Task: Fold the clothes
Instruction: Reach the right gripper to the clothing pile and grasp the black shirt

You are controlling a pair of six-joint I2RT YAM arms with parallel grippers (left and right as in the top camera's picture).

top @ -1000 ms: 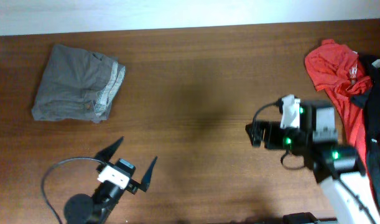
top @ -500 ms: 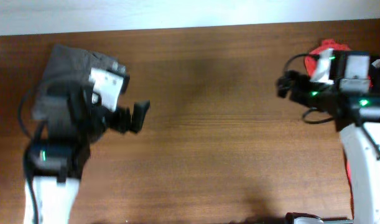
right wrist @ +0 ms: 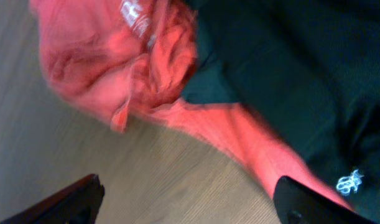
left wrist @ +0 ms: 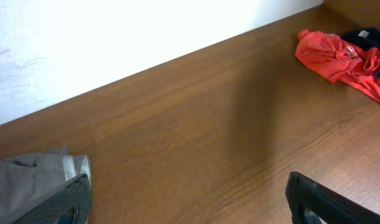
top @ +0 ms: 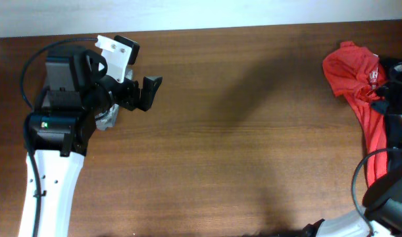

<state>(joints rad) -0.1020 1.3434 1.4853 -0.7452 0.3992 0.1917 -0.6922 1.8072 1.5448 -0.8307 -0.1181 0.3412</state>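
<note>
The black T-shirt's crumpled middle, beside the long piece of the red shirt, should be grabbed next by my right gripper.
The black T-shirt (top: 397, 128) lies crumpled at the table's right edge, partly on top of a red shirt (top: 351, 71). In the right wrist view the black fabric (right wrist: 289, 74) with a small white mark fills the upper right, and the red shirt (right wrist: 127, 62) lies beside it. My right gripper (right wrist: 183, 208) is open and empty, just above the red shirt's edge and the bare wood. My left gripper (top: 143, 93) is open and empty at the far left. It hovers over the table beside the grey folded garment (left wrist: 28, 183).
The grey folded garment (top: 108, 120) is mostly hidden under my left arm in the overhead view. A white wall runs along the table's back edge (left wrist: 177, 56). The red shirt (left wrist: 339, 53) and black cloth (left wrist: 362, 37) show far off in the left wrist view.
My left arm has swung toward the back, over the grey garment. My right arm has moved to the table's right edge, over the red and black clothes.
</note>
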